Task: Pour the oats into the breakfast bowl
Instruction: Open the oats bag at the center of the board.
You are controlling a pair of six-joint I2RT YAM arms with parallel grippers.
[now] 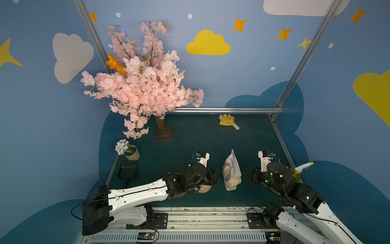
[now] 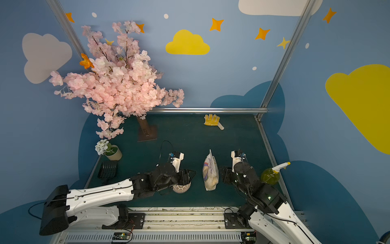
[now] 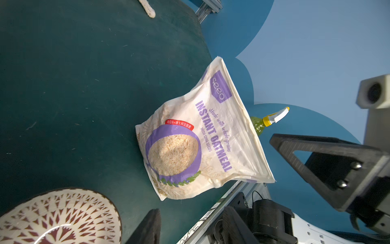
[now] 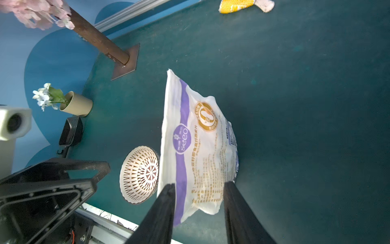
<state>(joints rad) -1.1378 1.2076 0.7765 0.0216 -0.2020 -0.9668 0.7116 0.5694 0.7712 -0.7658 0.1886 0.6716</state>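
Observation:
The top edge of the bag is lying flat and shut, so before pouring, my right gripper needs to pinch the side (image 4: 167,152) facing it and my left gripper the opposite side.
The oats are in a white and purple printed bag (image 1: 231,171) (image 2: 210,172) that stands on the green table between my two grippers. In the left wrist view the bag (image 3: 202,135) shows pale flakes through a round window. The breakfast bowl (image 1: 203,188) (image 2: 182,187) is cream-white with a lattice pattern. It sits left of the bag, partly hidden under my left arm. My left gripper (image 1: 216,175) (image 3: 190,226) is open above the bowl (image 3: 59,215), with nothing between its fingers. My right gripper (image 1: 250,175) (image 4: 199,186) is open just right of the bag (image 4: 198,147), apart from it.
A pink blossom tree on a brown base (image 1: 163,133) stands at the back left. A beige flower pot (image 1: 132,153) and a black scoop (image 1: 127,171) sit at the left edge. There is a yellow glove (image 1: 227,120) at the back and a green spray bottle (image 1: 298,172) behind my right wrist.

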